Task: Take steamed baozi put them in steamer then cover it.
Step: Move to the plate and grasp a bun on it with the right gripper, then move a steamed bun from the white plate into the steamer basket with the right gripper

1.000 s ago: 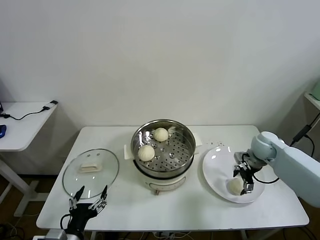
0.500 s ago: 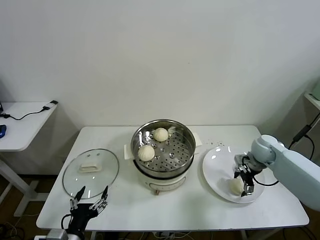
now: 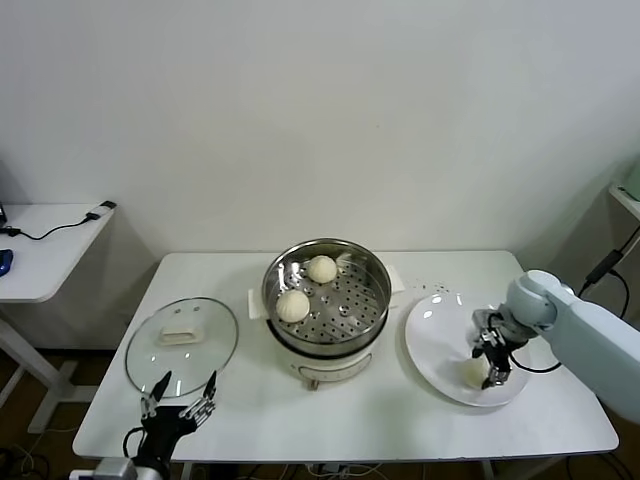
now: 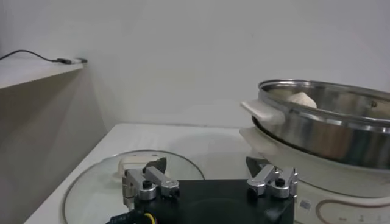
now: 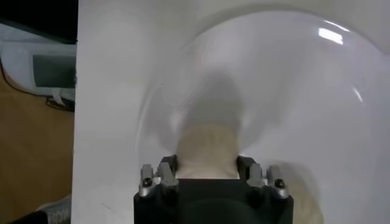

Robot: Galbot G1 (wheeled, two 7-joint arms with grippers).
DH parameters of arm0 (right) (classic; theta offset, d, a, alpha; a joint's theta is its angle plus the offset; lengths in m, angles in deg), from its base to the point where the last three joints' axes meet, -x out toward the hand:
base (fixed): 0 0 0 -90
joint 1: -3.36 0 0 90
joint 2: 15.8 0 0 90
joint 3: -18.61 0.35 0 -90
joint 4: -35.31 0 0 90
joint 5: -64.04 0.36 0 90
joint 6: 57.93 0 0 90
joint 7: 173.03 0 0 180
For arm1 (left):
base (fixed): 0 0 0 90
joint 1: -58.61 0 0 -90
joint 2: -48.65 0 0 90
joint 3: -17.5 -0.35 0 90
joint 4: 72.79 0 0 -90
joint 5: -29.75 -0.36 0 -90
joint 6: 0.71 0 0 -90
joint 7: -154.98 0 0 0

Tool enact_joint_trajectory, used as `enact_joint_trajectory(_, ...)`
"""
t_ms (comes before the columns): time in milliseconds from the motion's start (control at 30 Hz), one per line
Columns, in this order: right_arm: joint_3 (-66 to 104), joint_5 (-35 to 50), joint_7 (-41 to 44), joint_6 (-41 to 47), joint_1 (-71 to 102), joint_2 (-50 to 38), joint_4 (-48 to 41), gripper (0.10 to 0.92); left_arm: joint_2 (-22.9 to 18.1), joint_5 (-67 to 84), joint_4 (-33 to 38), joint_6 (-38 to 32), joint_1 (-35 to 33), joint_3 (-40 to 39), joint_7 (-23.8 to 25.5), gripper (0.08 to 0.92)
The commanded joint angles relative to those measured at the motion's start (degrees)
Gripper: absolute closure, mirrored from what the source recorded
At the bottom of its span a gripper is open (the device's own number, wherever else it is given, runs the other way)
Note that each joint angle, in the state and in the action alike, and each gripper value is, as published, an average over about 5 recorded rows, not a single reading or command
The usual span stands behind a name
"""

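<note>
Next, my right gripper lets go of the baozi on the steamer's perforated tray (image 3: 326, 327), near the tray's front rim.
The steel steamer (image 3: 272, 292) stands mid-table with two cream baozi (image 3: 321, 268) (image 3: 293, 305) on its perforated tray. Two more baozi (image 3: 470, 374) lie on the white plate (image 3: 432, 332) to the right. My right gripper (image 3: 489, 362) is down on one of them. In the right wrist view the two fingers press against both sides of that baozi (image 5: 207, 149). The glass cover (image 3: 181, 352) lies flat on the table at the left. My left gripper (image 3: 178, 406) hovers open just in front of it, holding nothing; its wrist view shows the cover (image 4: 91, 182) and the steamer (image 4: 329, 125).
A white side table (image 3: 45, 245) with a cable stands off to the far left. The steamer sits on a white electric base (image 3: 320, 372). Table edges run close to the plate's front and right.
My right gripper's fingers have drawn together on one of the baozi on the plate, and the arm has shifted slightly right. The left arm has stayed put.
</note>
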State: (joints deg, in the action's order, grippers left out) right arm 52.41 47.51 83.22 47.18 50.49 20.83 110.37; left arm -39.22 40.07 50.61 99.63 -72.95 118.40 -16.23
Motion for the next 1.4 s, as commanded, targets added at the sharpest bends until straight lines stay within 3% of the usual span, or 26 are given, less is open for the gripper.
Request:
enact_joint_trajectory(33,-10.94,11.97,1.46,1.27,-25.50,-0.86,0.02,0.391,-0.51,-1.03,-0.02,-0.02,1.77,-0.44,-0.29,0.177)
enact_joint_trajectory(267,-28.42,23.47,4.81,-0.48,-50.83,10.76,-7.39,0.389,-0.71,0.16,0.68,-0.25,2.92,-0.15,-0.37,0.177)
enact_joint_trajectory(500,-33.19,35.04,8.31,-25.95,-55.39,25.24,-18.30,0.389,-0.60,0.28,1.46,-0.57,2.86,0.03,-0.50,0.177)
enact_joint_trajectory(800,-34.25,20.82,6.57,-52.97,-48.53,32.89,-14.00,0.383,-0.86,0.60,1.64,-0.55,2.99,0.14,-0.56,0.177)
enact_joint_trajectory(933,-34.43,14.51,5.31,-60.49,-46.49,34.73,-11.98,0.381,-1.20,0.73,1.51,-0.57,3.27,0.02,-0.60,0.177)
enact_joint_trajectory(1400,-37.44,5.36,1.09,-65.11,-41.03,36.93,-6.57,0.380,-1.56,1.90,2.03,-0.53,3.96,0.24,-0.70,0.177)
